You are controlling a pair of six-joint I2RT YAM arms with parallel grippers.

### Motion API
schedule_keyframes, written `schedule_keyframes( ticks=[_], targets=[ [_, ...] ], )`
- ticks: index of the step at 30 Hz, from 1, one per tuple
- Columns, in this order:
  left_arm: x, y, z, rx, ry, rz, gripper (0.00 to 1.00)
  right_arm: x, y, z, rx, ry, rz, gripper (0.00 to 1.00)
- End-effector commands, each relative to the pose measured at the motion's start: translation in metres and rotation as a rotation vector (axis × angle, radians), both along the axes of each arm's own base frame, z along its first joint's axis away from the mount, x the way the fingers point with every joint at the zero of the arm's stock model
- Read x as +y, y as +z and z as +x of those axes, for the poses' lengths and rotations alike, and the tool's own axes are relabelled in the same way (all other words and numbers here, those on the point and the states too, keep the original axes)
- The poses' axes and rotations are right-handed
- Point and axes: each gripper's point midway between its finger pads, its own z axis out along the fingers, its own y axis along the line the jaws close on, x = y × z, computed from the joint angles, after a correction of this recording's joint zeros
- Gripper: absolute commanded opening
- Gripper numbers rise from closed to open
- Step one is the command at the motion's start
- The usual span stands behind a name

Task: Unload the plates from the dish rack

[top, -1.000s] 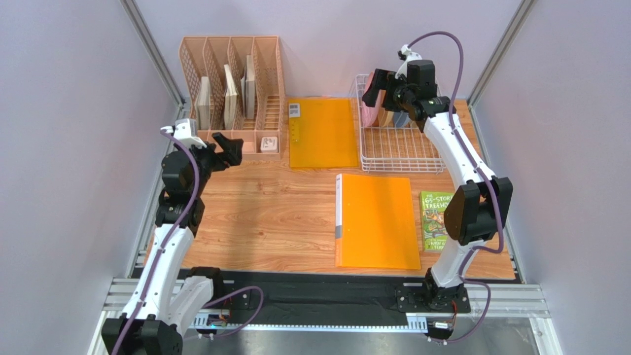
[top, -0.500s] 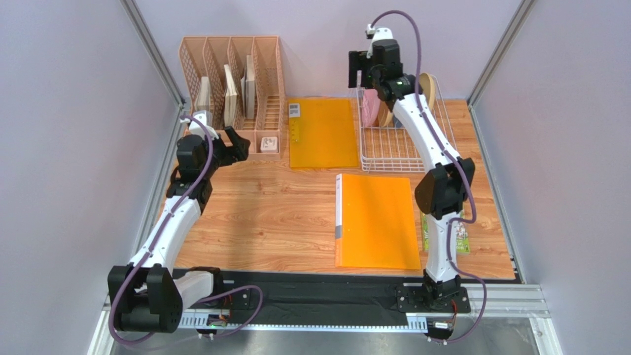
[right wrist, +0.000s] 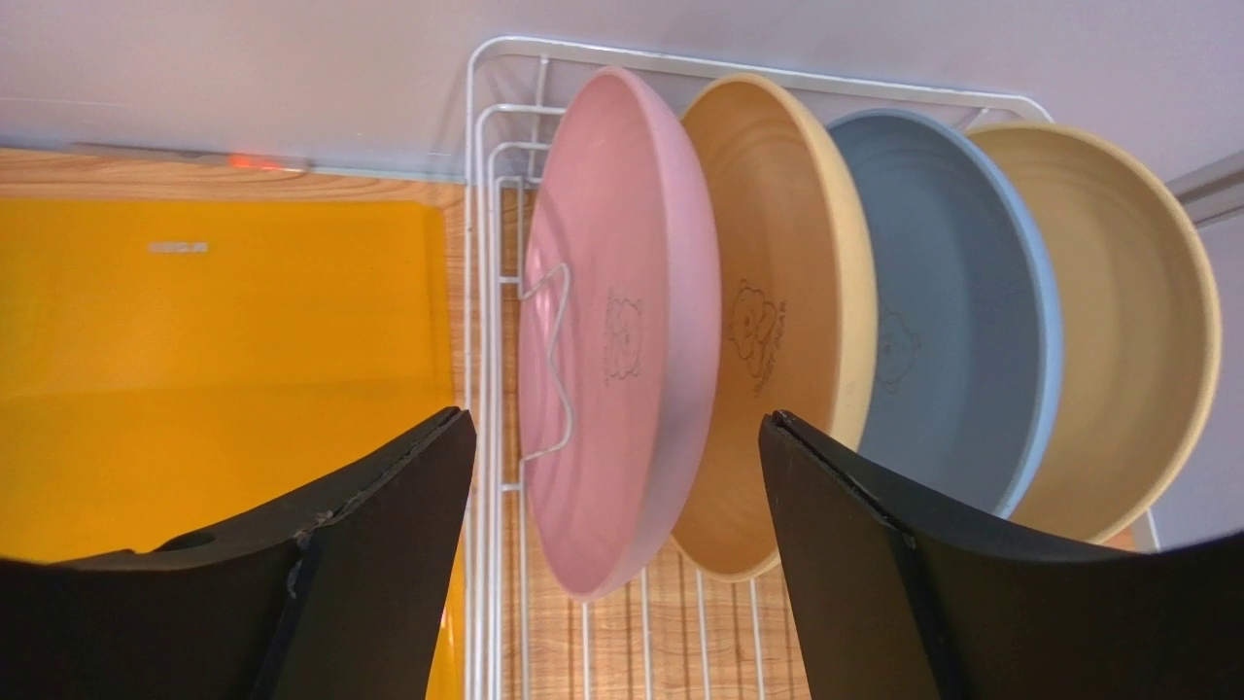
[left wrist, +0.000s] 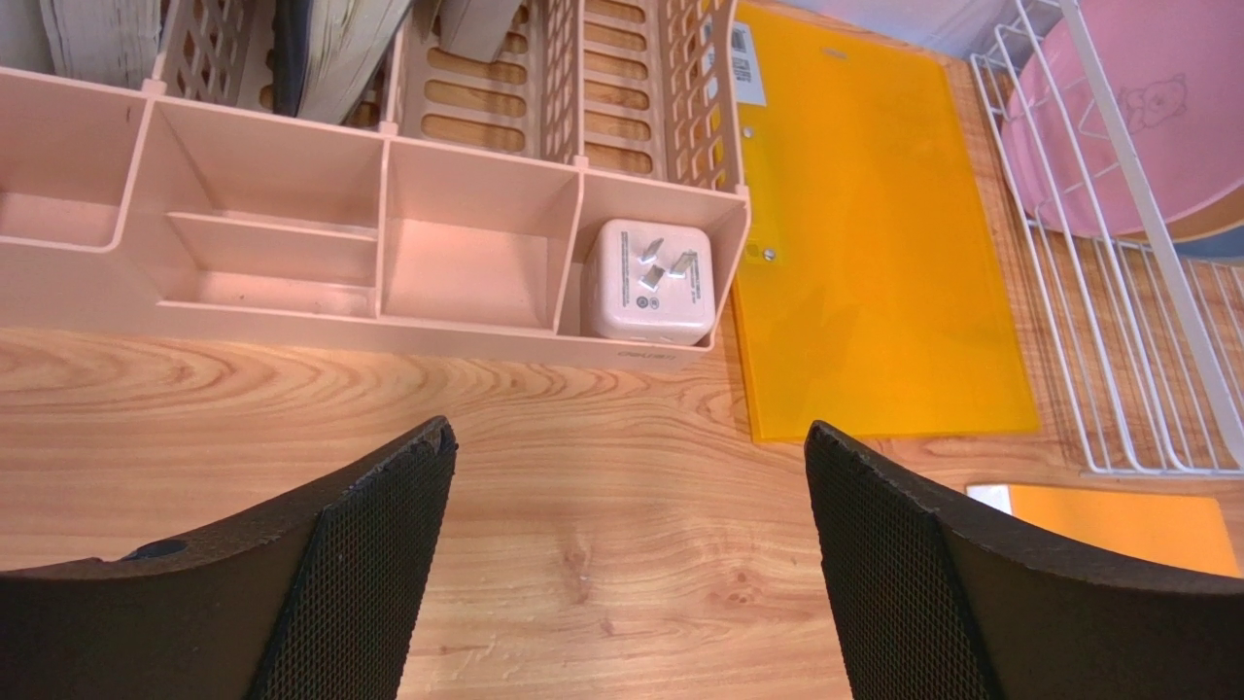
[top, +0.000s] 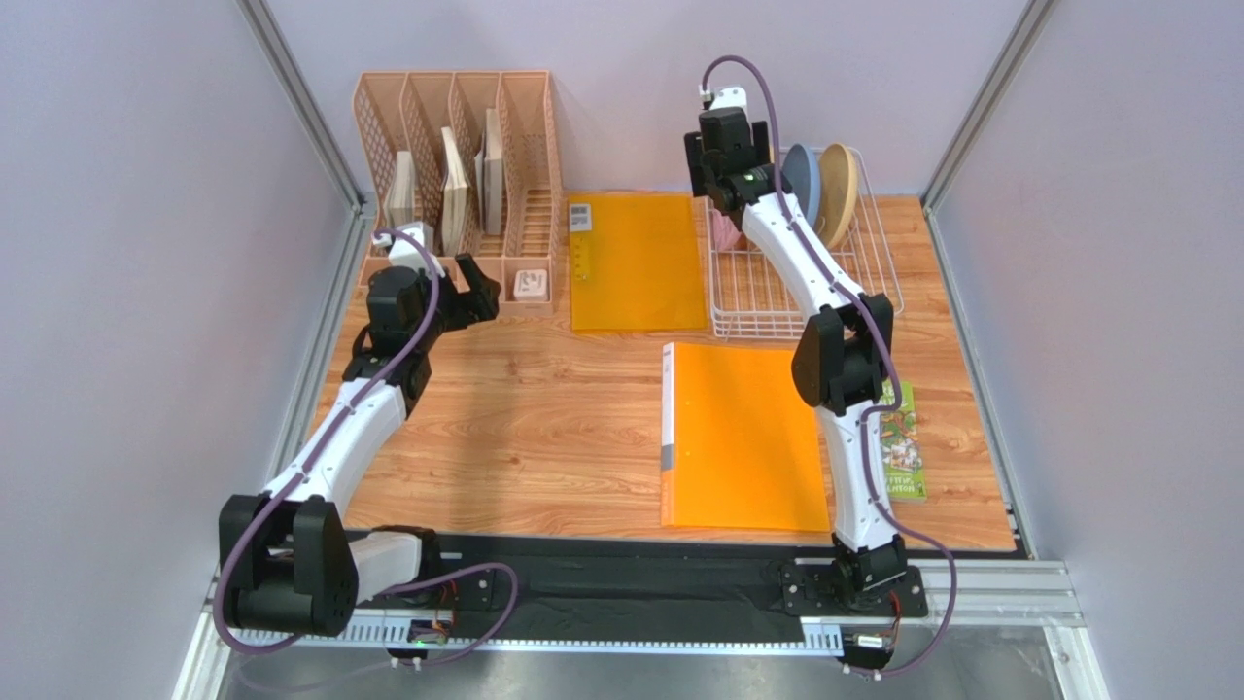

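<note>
I will next take hold of the pink plate's rim point(top: 723, 238) point(left wrist: 1034, 193) with my left gripper, opposite my right gripper, once that right gripper brings the plate over.
The white wire dish rack point(top: 789, 292) stands at the back right. Several plates stand on edge in it: pink point(right wrist: 613, 321), tan point(right wrist: 781, 306), light blue point(right wrist: 935, 306) and tan point(right wrist: 1110, 321). The blue plate point(top: 800, 172) and a tan plate point(top: 838, 183) also show from above. My right gripper point(top: 719, 187) is open above the rack's left end; in the right wrist view its jaws point(right wrist: 613, 423) stand on either side of the pink plate's lower edge, not touching it. My left gripper point(top: 467, 295) is open and empty over bare wood point(left wrist: 628, 430) in front of the organizer.
A peach slotted organizer point(top: 460, 183) with books stands at the back left, with a white charger cube point(left wrist: 647, 280) in its front tray. An orange folder point(top: 635, 263) lies left of the rack. An orange binder point(top: 742, 438) and a green book point(top: 898, 445) lie nearer.
My right gripper has swung left and back from over the plates to the rack's left end, uncovering the blue and tan plates. My left arm has stretched forward toward the organizer.
</note>
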Motion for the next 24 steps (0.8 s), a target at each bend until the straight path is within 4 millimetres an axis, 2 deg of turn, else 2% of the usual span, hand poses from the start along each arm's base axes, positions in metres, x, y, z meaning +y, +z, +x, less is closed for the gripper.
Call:
schedule_keyframes(
  ticks=[1, 7, 11, 13, 15, 18, 21, 24],
  targets=[
    [-0.001, 0.012, 0.007, -0.057, -0.006, 0.016, 0.94, -0.013, 0.015, 0.012, -0.073, -0.058, -0.051, 0.77],
    [0.0, 0.007, 0.006, -0.045, -0.005, 0.024, 0.94, -0.016, -0.011, 0.018, -0.039, -0.071, -0.072, 0.72],
    [0.0, 0.002, 0.005, -0.034, -0.002, 0.023, 0.94, -0.017, -0.022, 0.02, -0.025, -0.076, -0.079, 0.36],
    [0.001, 0.001, 0.005, -0.029, 0.002, 0.023, 0.94, -0.018, -0.026, 0.021, -0.018, -0.077, -0.09, 0.33],
    [0.001, -0.002, 0.005, -0.021, 0.006, 0.027, 0.94, -0.017, -0.027, 0.022, -0.018, -0.074, -0.093, 0.25],
    [0.002, -0.006, 0.006, -0.014, 0.008, 0.026, 0.94, -0.016, -0.029, 0.022, -0.021, -0.08, -0.106, 0.03],
    [0.003, -0.008, 0.007, -0.008, 0.014, 0.028, 0.94, -0.017, -0.024, 0.02, -0.041, -0.109, -0.134, 0.0],
    [0.002, -0.008, 0.008, -0.009, 0.015, 0.026, 0.94, -0.016, -0.01, 0.015, -0.091, -0.155, -0.181, 0.0]
  ],
)
